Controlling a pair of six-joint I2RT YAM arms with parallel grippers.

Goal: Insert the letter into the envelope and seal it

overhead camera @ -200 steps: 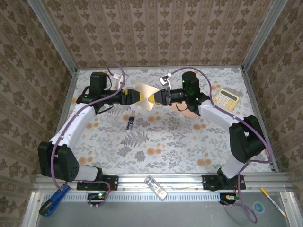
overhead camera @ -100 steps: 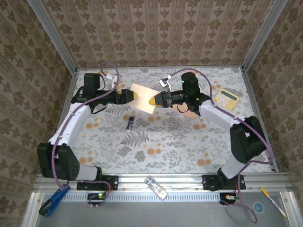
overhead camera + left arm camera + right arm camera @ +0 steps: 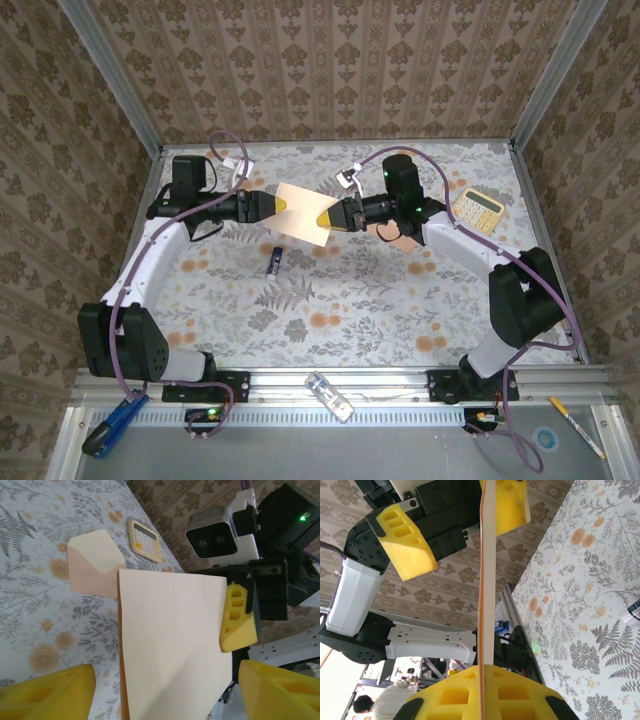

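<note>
The letter is slanted in my right gripper, so my left gripper will hold its opposite edge while my right gripper grips it closer to the front corner (image 3: 321, 241).
The letter (image 3: 303, 212), a plain peach-orange sheet, hangs in the air over the back of the table. My right gripper (image 3: 323, 216) is shut on its right edge, and the right wrist view shows the sheet edge-on (image 3: 486, 580) running up from my shut yellow fingers (image 3: 455, 697). My left gripper (image 3: 283, 203) stands open at the sheet's left edge, one finger (image 3: 405, 540) well off one face and the other (image 3: 506, 500) close beside the other face. In the left wrist view the letter (image 3: 170, 640) sits between my spread fingers (image 3: 50, 695). The envelope (image 3: 95, 565) lies flat on the table, its pale flap open.
A yellow calculator (image 3: 477, 209) lies at the back right, just beyond the envelope (image 3: 397, 238), which the right arm partly hides. A small blue object (image 3: 274, 260) lies on the table below the letter. A clear item (image 3: 330, 395) rests on the front rail.
The left arm has drawn back to the left. The letter, bent up between the two grippers a second ago, now hangs flat from the right gripper.
</note>
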